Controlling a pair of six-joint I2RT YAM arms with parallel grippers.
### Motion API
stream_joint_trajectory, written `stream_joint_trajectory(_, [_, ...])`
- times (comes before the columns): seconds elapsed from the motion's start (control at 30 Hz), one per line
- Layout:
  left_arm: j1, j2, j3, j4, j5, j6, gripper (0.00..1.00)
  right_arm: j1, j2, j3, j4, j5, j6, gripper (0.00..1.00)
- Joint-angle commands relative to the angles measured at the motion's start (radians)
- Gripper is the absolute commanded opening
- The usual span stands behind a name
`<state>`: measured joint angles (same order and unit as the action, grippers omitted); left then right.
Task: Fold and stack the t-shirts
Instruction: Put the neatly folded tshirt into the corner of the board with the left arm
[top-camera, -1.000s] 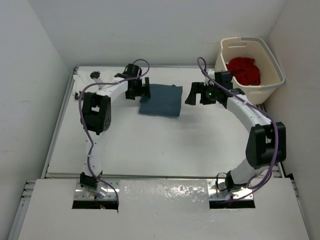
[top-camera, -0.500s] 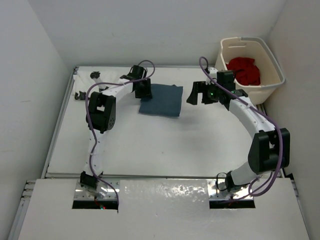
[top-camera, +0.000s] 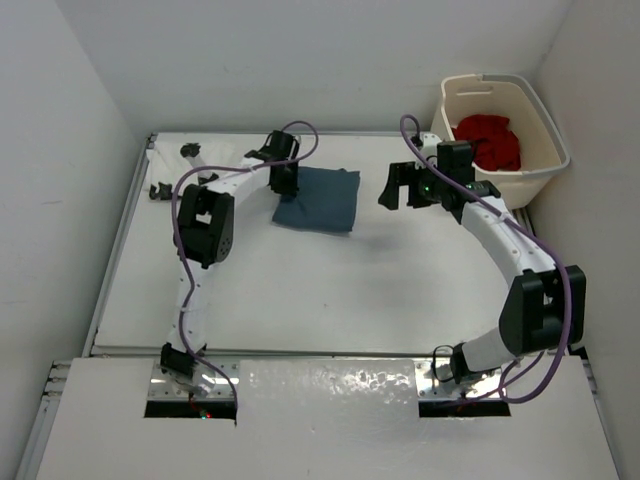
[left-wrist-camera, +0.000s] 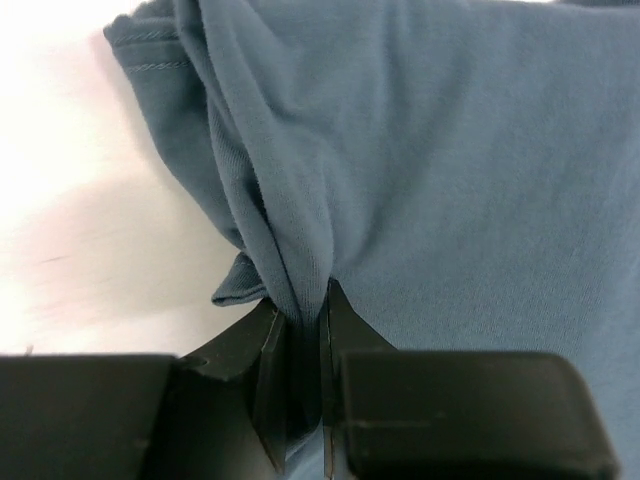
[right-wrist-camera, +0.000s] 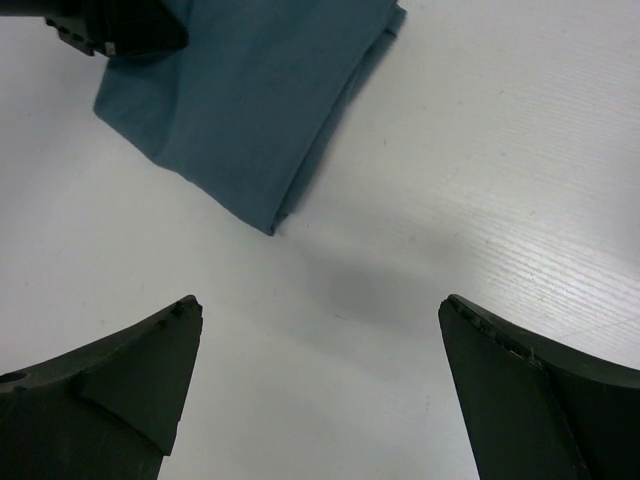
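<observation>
Next, I release the blue-grey t-shirt from my left gripper so that it lands on the white t-shirt with dark patches (top-camera: 184, 165) at the back corner of the table.
A folded blue-grey t-shirt (top-camera: 322, 198) lies at the back middle of the table, also seen in the left wrist view (left-wrist-camera: 450, 170) and the right wrist view (right-wrist-camera: 250, 110). My left gripper (top-camera: 285, 182) is shut on a bunched fold at its left edge (left-wrist-camera: 300, 300). A red t-shirt (top-camera: 490, 140) lies crumpled in the cream basket (top-camera: 545, 150). My right gripper (top-camera: 405, 190) hovers open to the right of the blue-grey shirt, over bare table (right-wrist-camera: 320, 310), nothing between its fingers. A folded white shirt is in view at the table's back left.
The basket stands at the back right corner beside the right arm. A white shirt with a dark print (top-camera: 188, 151) lies at the table's back left. White walls close in the table at the back and both sides.
My left gripper slid right onto the blue-grey shirt's left edge and closed on a fold, puckering that edge. My right arm drifted slightly right, still open.
</observation>
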<state>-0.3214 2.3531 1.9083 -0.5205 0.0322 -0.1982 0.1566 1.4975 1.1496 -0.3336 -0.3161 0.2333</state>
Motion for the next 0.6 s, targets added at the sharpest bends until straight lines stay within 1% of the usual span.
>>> stream_joint_trajectory(0.0, [0.016,-0.133,-0.012,-0.024,-0.181,0.161,0.00,-0.003,-0.042,-0.014,0.015,0.038,-0.029,0.99])
stream_joint_trajectory(0.13, [0.067,-0.224,-0.037,-0.019,-0.198,0.288,0.00,-0.003,-0.049,-0.024,0.015,0.052,-0.038,0.99])
stream_joint_trajectory(0.3, [0.133,-0.270,-0.031,-0.029,-0.209,0.382,0.00,-0.003,-0.054,-0.025,0.013,0.075,-0.046,0.99])
stream_joint_trajectory(0.37, [0.171,-0.279,-0.011,-0.041,-0.218,0.424,0.00,-0.003,-0.054,-0.025,0.008,0.081,-0.049,0.99])
stream_joint_trajectory(0.5, [0.234,-0.279,0.034,-0.058,-0.190,0.491,0.00,-0.002,-0.054,-0.024,0.007,0.094,-0.052,0.99])
stream_joint_trajectory(0.57, [0.260,-0.268,0.084,-0.073,-0.189,0.525,0.00,-0.003,-0.052,-0.022,0.005,0.092,-0.054,0.99])
